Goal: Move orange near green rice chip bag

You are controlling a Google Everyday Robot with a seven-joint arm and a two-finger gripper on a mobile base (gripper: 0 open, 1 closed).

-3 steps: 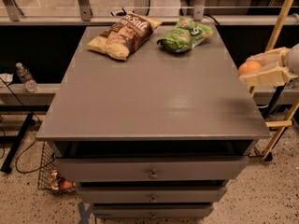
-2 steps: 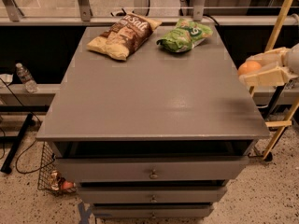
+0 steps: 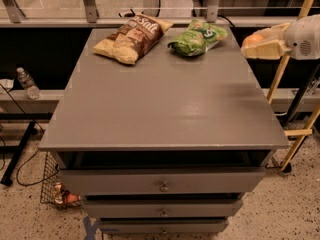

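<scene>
The orange, which now hangs beside the green bag, will be released by my gripper on the cabinet top (image 3: pixel 215 49), beside the edge of the green rice chip bag that faces the ladder.
The green rice chip bag (image 3: pixel 199 37) lies at the far right of the grey cabinet top (image 3: pixel 160 104). My gripper (image 3: pixel 260 44) reaches in from the right edge of the view, just past the cabinet's right side and raised above it. Its cream fingers (image 3: pixel 267 49) are shut on the orange (image 3: pixel 254 39), which shows between them. The orange hangs to the right of the green bag, a short gap apart.
A larger brown and pale-yellow chip bag (image 3: pixel 131 37) lies at the far left-centre of the top. A yellow ladder (image 3: pixel 295 104) stands right of the cabinet. A water bottle (image 3: pixel 27 83) sits on a ledge at left. A wire basket (image 3: pixel 59 189) stands on the floor.
My gripper with the orange has moved up and toward the back of the cabinet, closer to the green bag. The bags have not moved.
</scene>
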